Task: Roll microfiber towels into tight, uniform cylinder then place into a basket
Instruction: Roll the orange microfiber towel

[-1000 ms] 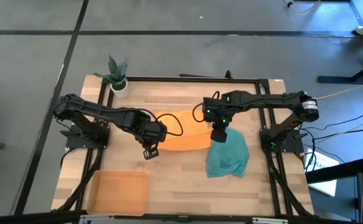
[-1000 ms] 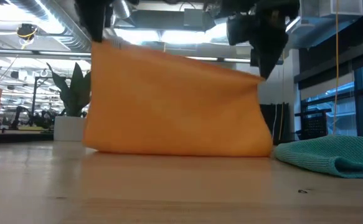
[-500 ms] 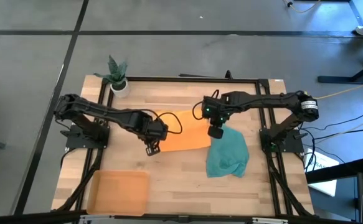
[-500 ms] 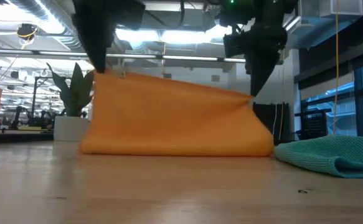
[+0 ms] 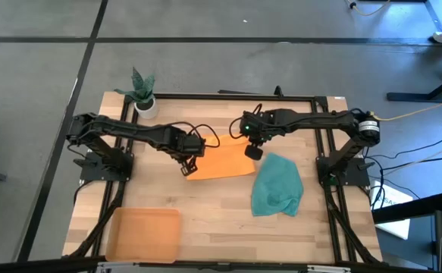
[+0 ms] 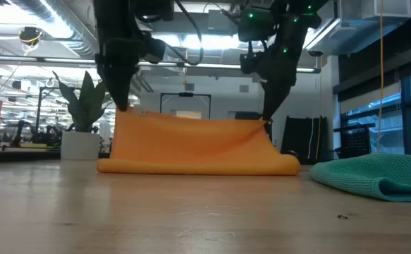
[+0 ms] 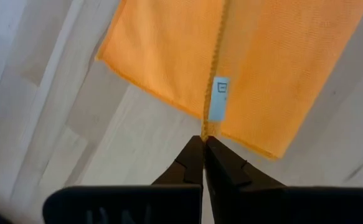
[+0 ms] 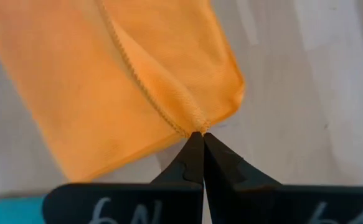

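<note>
The robot's left gripper will release the orange towel's labelled corner on the lower layer's far corner point(image 5: 193, 144) point(image 7: 109, 62) closest to the potted plant.
The orange towel point(image 5: 222, 162) lies mid-table, its lower layer point(image 6: 198, 166) resting on the wood. Its upper hemmed edge point(image 6: 191, 118) is held a little above the table between both grippers. My left gripper point(image 5: 187, 170) is shut on that edge's left corner, and my right gripper point(image 5: 251, 152) is shut on its right corner. The teal towel point(image 5: 277, 186) lies crumpled on the table to the right, touched by nothing. The orange-tan basket point(image 5: 143, 235) sits at the near left. My left gripper pinches the orange towel's corner point(image 7: 207, 127) between its two fingertips, beside the small white label point(image 7: 218, 99), coming steeply from above. That corner is held above the table while the cloth below sags onto the layer underneath. My right gripper pinches the opposite corner of the same hemmed edge point(image 8: 192, 124) between its fingertips, slanting down from above. The corner is raised and the cloth falls away from it onto the lower layer on the table.
A small white pot with a green plant point(image 5: 143, 101) stands at the far left corner. The teal towel point(image 6: 378, 175) lies close to the orange towel's right end. Bare wood point(image 5: 221, 220) spreads along the near side, between the basket and the teal towel.
Both grippers have sunk and gone toward the table's far edge, staying shut on the towel's corners. The held edge has come down from high above the table to just over it. The orange cloth has folded over its lower part, which stayed on the wood.
</note>
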You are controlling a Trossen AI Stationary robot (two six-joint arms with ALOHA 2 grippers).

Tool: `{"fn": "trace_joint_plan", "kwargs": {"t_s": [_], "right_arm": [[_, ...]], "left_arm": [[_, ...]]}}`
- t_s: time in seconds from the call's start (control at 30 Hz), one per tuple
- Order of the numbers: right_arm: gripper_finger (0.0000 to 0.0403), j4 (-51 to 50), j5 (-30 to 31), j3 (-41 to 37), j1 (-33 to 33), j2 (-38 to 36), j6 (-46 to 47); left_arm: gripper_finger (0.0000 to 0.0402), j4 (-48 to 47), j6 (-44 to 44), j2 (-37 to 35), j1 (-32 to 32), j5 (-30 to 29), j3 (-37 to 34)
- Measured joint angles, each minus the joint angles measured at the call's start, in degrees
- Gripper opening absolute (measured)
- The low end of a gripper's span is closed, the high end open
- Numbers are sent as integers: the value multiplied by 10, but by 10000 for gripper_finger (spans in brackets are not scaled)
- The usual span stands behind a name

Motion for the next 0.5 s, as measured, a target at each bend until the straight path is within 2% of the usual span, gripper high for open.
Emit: {"fn": "trace_joint_plan", "kwargs": {"t_s": [0.2,0.5], "right_arm": [[1,0,52,0,-1,21,15],[1,12,70,0,-7,44,28]], "left_arm": [[0,49,18,0,30,-5,-21],[0,59,18,0,65,-31,-34]]}}
